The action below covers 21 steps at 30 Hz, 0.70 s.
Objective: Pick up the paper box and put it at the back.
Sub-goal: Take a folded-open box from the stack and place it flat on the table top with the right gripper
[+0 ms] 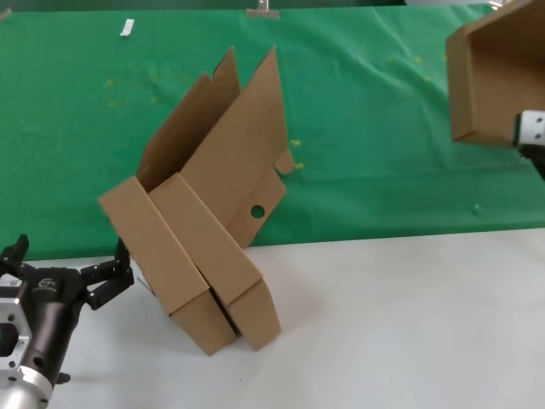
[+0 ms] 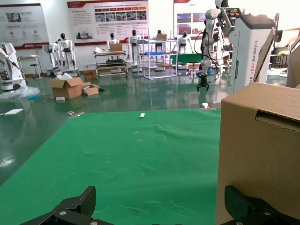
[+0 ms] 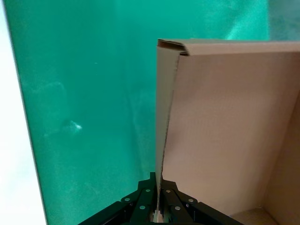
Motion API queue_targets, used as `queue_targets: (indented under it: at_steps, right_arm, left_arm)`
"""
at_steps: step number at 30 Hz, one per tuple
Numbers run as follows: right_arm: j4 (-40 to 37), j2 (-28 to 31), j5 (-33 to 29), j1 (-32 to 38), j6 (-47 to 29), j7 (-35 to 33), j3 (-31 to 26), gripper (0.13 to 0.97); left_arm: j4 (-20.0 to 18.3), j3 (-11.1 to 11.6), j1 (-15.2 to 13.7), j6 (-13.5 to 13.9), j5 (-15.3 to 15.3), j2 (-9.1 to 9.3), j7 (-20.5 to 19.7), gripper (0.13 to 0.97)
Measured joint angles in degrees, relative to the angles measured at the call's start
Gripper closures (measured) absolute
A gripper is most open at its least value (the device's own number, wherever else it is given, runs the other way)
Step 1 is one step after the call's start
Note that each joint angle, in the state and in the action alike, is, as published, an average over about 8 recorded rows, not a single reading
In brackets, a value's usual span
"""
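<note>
Next, my right gripper puts the paper box down on the green cloth (image 1: 464, 146) behind the white tabletop, away from the leaning boxes.
My right gripper (image 3: 158, 187) is shut on the wall of a brown paper box (image 3: 225, 122). In the head view that box (image 1: 490, 77) hangs in the air at the far right over the green cloth (image 1: 366, 111), and only the wrist of the right arm shows at the frame's edge. Two more brown boxes (image 1: 200, 230) with raised lids lean together at the cloth's front edge, partly on the white tabletop (image 1: 383, 324). My left gripper (image 1: 72, 268) is open at the near left, just left of them; one box (image 2: 260, 150) fills the side of the left wrist view.
A small white strip (image 1: 127, 28) and a grey clip (image 1: 262, 10) lie at the far edge of the cloth. A tiny green bit (image 1: 477, 208) lies on the cloth near the right front.
</note>
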<state>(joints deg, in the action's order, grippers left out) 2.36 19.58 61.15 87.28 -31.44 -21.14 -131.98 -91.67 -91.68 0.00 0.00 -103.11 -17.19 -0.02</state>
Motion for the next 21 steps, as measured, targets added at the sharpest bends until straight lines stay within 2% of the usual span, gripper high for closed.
queue_targets:
  at_steps: [9, 21]
  right_arm:
    - [-1.95, -4.86, -2.9, -2.97, 3.14, 5.96, -3.26, 0.941]
    - [-2.2, -6.7, -4.76, -5.42, 6.46, 11.61, -5.5, 0.932]
  left_arm:
    - [0.0, 0.0, 0.0, 0.0, 0.0, 0.0, 0.0, 0.132]
    - [0.0, 0.0, 0.0, 0.0, 0.0, 0.0, 0.0, 0.132]
